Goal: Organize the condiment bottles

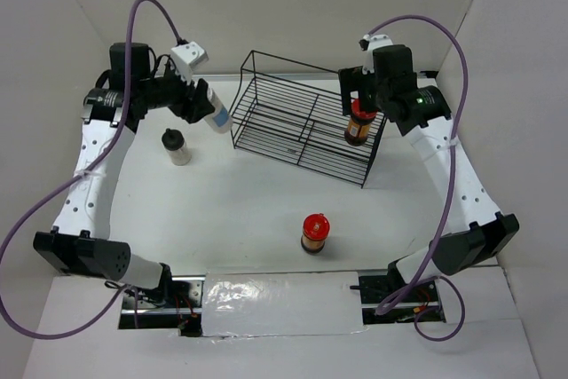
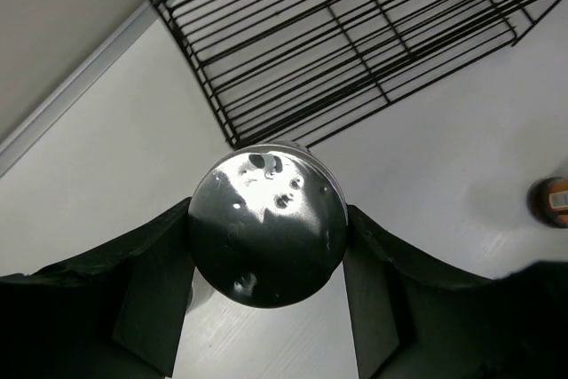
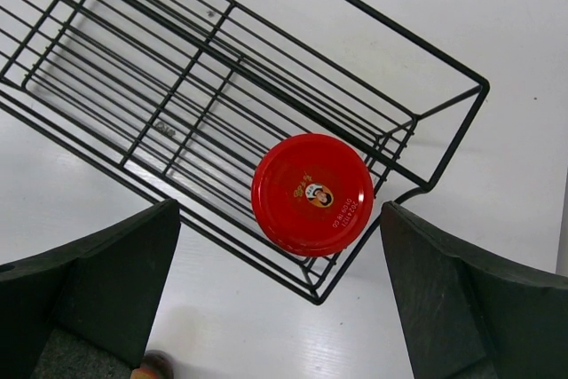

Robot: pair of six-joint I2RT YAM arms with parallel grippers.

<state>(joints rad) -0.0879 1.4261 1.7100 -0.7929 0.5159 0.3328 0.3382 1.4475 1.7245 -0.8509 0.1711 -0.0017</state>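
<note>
The brown jar sits opposite the black wire rack's empty end (image 1: 258, 114) (image 2: 241, 77). I need to set the white shaker down in that end with my left gripper.
My left gripper (image 1: 201, 102) is shut on the white shaker with a bluish label (image 1: 215, 114) and holds it tilted above the table, left of the black wire rack (image 1: 302, 122). In the left wrist view the shaker's round shiny end (image 2: 266, 224) sits clamped between both fingers of the left gripper (image 2: 266, 250). A black-capped whitish bottle (image 1: 176, 146) stands on the table below it. One brown jar with a red lid (image 1: 358, 123) stands in the rack's right end. My right gripper (image 3: 280, 237) is open above its lid (image 3: 312, 193), touching nothing. A second red-lidded jar (image 1: 315, 232) stands near the front.
The rack (image 3: 177, 86) is angled across the back of the white table, with white walls on three sides. In the left wrist view the rack's corner (image 2: 232, 139) lies just beyond the shaker. A clear plastic strip (image 1: 284, 299) lies between the arm bases.
</note>
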